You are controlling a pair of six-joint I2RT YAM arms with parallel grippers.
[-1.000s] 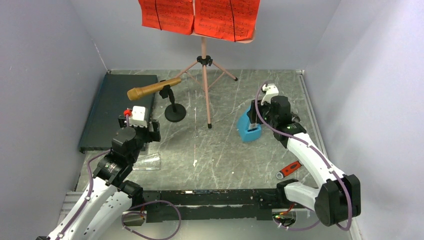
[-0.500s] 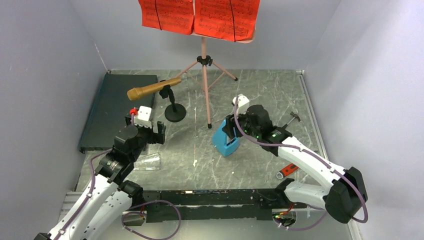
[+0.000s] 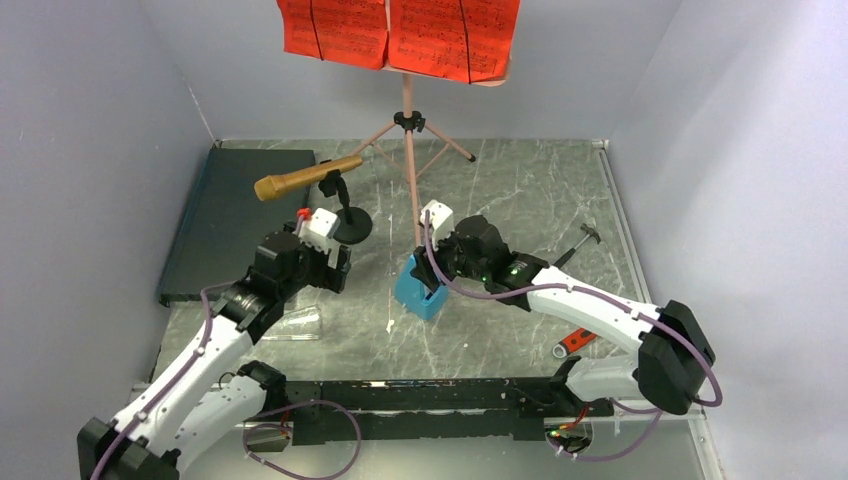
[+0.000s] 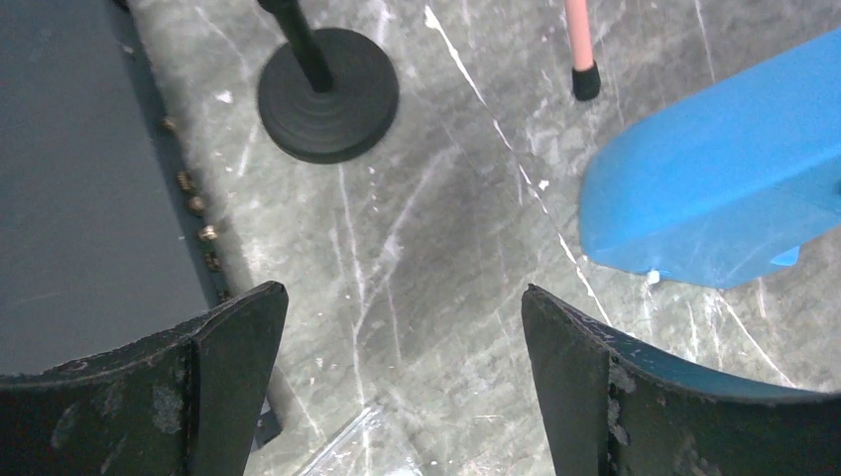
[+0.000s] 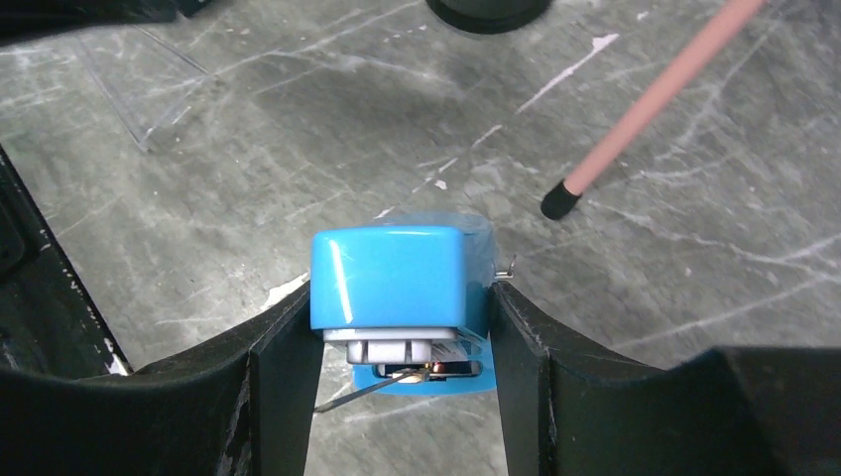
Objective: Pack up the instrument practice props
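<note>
With the metronome's pendulum leaning away from its clip, my right gripper next releases the metronome and pinches the pendulum point(image 5: 359, 396) while my left gripper steadies the metronome's top.
My right gripper point(image 3: 428, 272) is shut on the blue wedge-shaped metronome point(image 3: 420, 288), held at table centre; it shows between the fingers in the right wrist view point(image 5: 392, 288) and at the right in the left wrist view point(image 4: 714, 178). My left gripper point(image 3: 325, 270) is open and empty, just left of it, near the microphone stand's round black base point(image 3: 351, 228) point(image 4: 327, 94). The gold microphone point(image 3: 305, 178) sits on that stand. The pink tripod music stand point(image 3: 408, 130) carries red sheet-music pages point(image 3: 400, 35) at the back.
A flat dark case point(image 3: 235, 220) lies at the left. A clear plastic piece point(image 3: 298, 324) lies under the left arm. A red-handled wrench point(image 3: 578, 340) and a small hammer point(image 3: 585, 236) lie at the right. A tripod foot point(image 5: 555, 203) stands close to the metronome.
My right gripper has carried the metronome leftward from the right side to table centre. My left gripper has moved right and forward toward the microphone base.
</note>
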